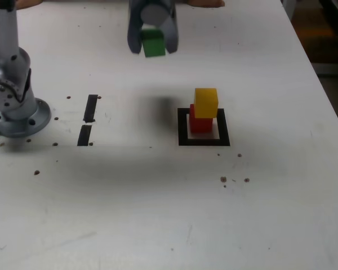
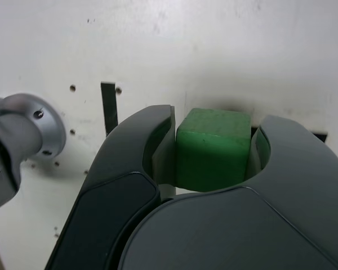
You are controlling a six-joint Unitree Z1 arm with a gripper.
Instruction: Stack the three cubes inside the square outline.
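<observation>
I need to set the green cube, now hanging well above the table, down on top of the yellow cube [image 1: 210, 89] with my gripper.
A yellow cube [image 1: 206, 102] sits on top of a red cube [image 1: 200, 123], and both stand inside the square outline [image 1: 183, 126] of black tape. The green cube [image 1: 154, 43] hangs in the air, well above the table and toward the exterior view's left of the stack. My gripper [image 1: 153, 44] is shut on it. In the wrist view the green cube [image 2: 214, 147] fills the gap between the two dark fingers [image 2: 158, 143] of the gripper [image 2: 213, 151], with white table beneath.
The arm's grey base [image 1: 14, 109] stands at the exterior view's left edge. Two short black tape strips [image 1: 88, 119] lie between the base and the outline. Small dark specks dot the white table [image 1: 158, 214]. The table's edge runs down the exterior view's right side.
</observation>
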